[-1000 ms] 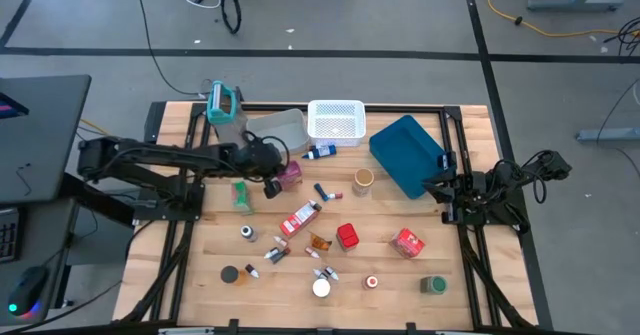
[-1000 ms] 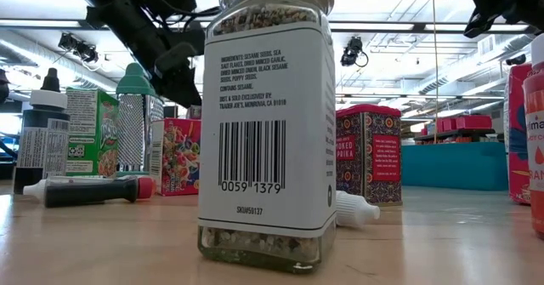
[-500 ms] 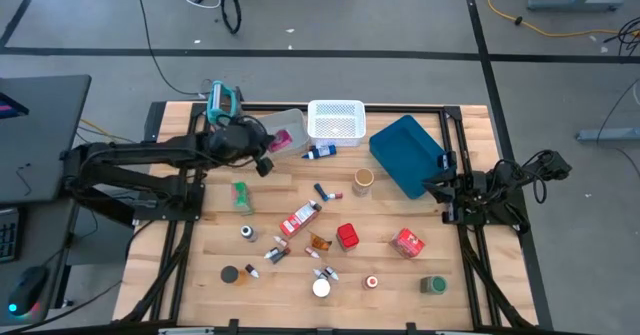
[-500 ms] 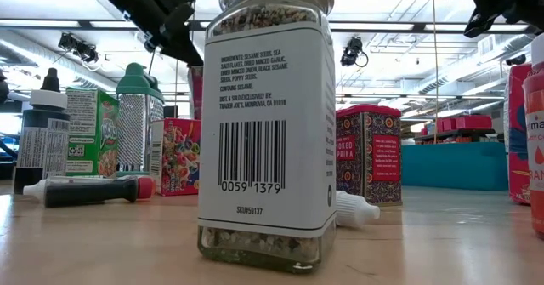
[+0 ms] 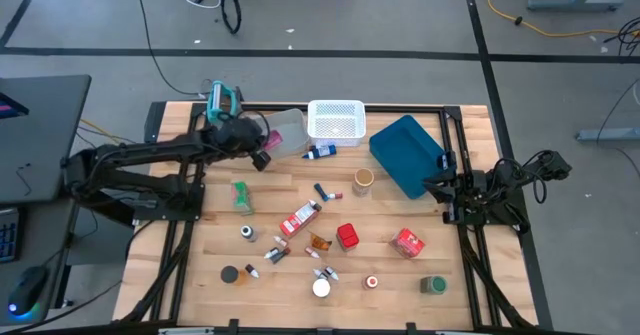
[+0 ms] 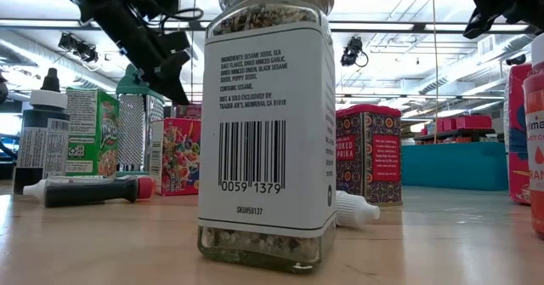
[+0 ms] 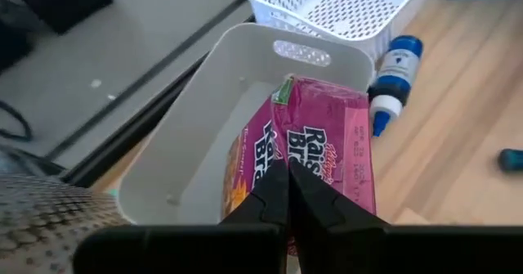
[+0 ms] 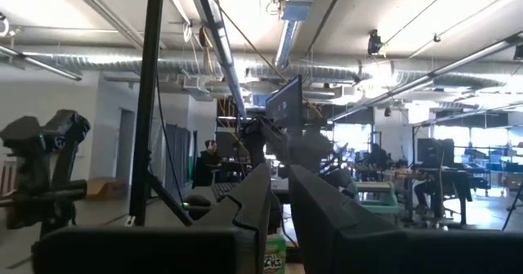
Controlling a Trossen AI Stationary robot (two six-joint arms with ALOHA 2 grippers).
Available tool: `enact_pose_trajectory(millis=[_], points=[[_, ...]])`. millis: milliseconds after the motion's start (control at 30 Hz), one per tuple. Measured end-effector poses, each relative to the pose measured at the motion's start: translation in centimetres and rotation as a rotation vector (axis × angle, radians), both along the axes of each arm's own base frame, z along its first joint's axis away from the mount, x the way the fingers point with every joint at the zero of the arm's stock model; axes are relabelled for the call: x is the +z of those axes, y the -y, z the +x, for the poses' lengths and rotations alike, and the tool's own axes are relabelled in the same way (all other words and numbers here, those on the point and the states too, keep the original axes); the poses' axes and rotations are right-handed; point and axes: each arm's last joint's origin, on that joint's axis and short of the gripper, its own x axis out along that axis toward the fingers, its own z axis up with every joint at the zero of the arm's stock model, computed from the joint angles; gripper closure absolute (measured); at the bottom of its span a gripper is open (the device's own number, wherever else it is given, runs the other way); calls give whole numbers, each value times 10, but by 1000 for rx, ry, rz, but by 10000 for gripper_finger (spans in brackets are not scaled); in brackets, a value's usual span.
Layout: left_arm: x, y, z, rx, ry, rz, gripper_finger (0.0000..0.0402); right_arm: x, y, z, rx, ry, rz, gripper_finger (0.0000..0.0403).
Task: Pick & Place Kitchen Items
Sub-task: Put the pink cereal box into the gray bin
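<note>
The robot's left gripper will release the pink carton inside the clear bin, at the end (image 5: 254, 131) (image 7: 189, 172) next to the metal grater.
My left gripper (image 5: 263, 156) (image 7: 286, 172) is at the clear bin (image 5: 290, 125) near the table's far edge, shut on the pink carton (image 7: 327, 143). The carton is held tilted above the bin, its far end with a green flap up near the bin's wall. The other kitchen items lie loose on the table: a green carton (image 5: 241, 196), a red carton (image 5: 300, 217), a red can (image 5: 347, 236) and a blue bottle (image 5: 320, 152). My right gripper (image 5: 440, 188) (image 8: 280, 192) waits at the table's right edge, open by a narrow gap. My left gripper has the pink carton by its near end (image 7: 288, 155), the fingers nearly together and lying along the carton. The fingers themselves hide the place of contact. They slant down into the bin from its left side. The carton hangs tilted over the bin.
A white mesh basket (image 5: 335, 120) stands right of the bin, and a blue tray (image 5: 405, 155) lies farther right. A seasoning jar (image 6: 268, 123) fills the low view. Small jars (image 5: 321, 288) and tubes are scattered toward the near edge.
My left gripper has lifted the pink carton off the table and carried it toward the far edge over the clear bin. The carton was beside the bin on the wood and now is held tilted over the bin.
</note>
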Motion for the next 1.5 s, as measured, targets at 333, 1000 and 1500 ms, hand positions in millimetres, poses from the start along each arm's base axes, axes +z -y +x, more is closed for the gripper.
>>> enact_pose_trajectory(millis=[333,1000,1500], points=[[0,-19,-10,106,5,-8,398,0,0,0,0,0,-1,344],[-12,-24,-9,477,163,-150,391,0,0,0,-1,0,-1,344],[-14,-6,-15,771,305,-178,366,-2,0,1,24,-27,61,344]])
